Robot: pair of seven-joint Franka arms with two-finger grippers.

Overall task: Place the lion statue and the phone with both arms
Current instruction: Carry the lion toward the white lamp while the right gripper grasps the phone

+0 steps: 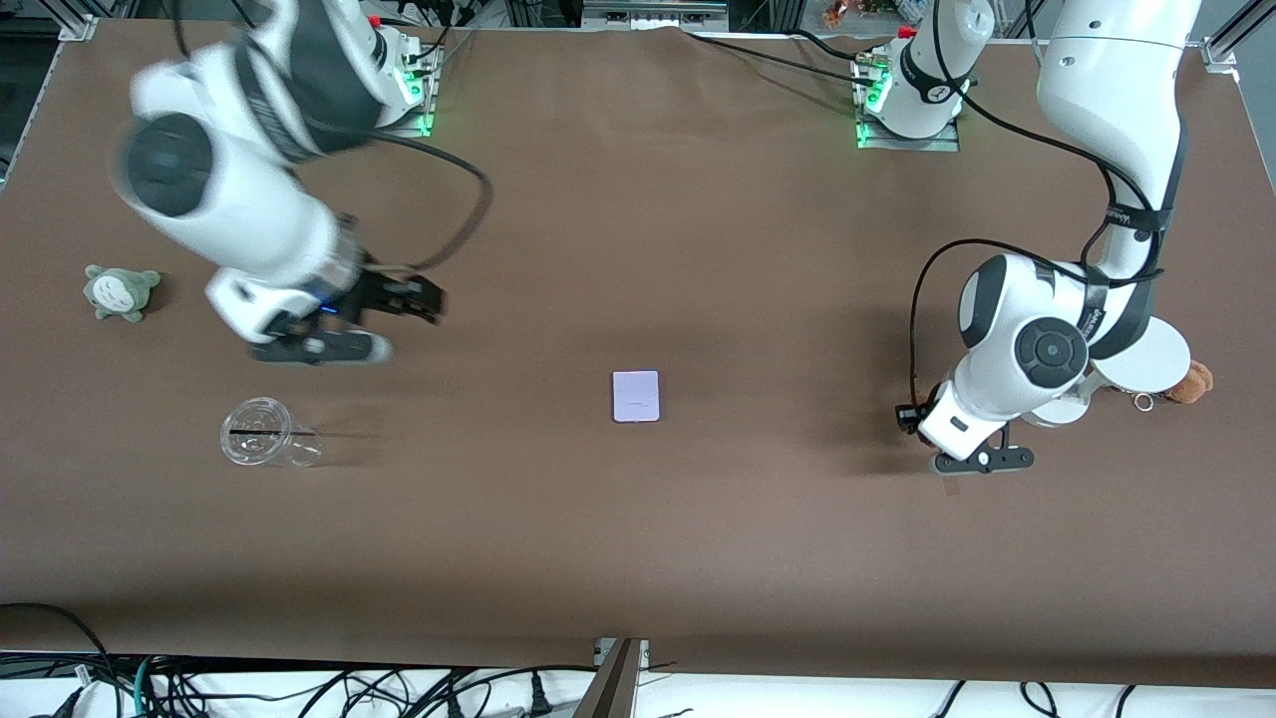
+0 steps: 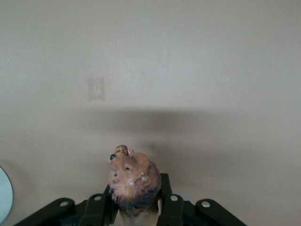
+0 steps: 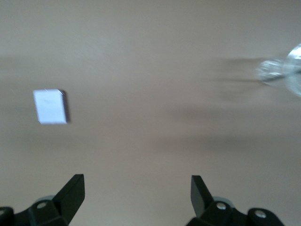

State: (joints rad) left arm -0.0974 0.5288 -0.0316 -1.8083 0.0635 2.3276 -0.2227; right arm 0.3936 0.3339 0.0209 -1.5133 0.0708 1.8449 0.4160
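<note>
Next, I release the lion statue, now held low over the table, from my left gripper on the table (image 1: 982, 381), close beside the round white stand and facing away from my base.
The small square pad (image 1: 636, 396) lies flat in the middle of the table, lavender-white face up; it also shows in the right wrist view (image 3: 50, 106). My right gripper (image 1: 324, 346) is open and empty (image 3: 136, 184), over bare table toward the right arm's end, apart from the pad. My left gripper (image 1: 982, 461) is shut on the lion statue (image 2: 134, 181), whose orange-brown head sticks out between the fingers (image 2: 165, 187). It holds the statue low over the table beside the round white stand. The statue is hidden under the hand in the front view.
A clear plastic cup (image 1: 264, 434) stands upright near the right gripper, also in the right wrist view (image 3: 282, 70). A grey-green plush (image 1: 120, 291) sits at the right arm's end. A round white stand (image 1: 1146, 359) and brown keyring plush (image 1: 1191, 382) sit at the left arm's end.
</note>
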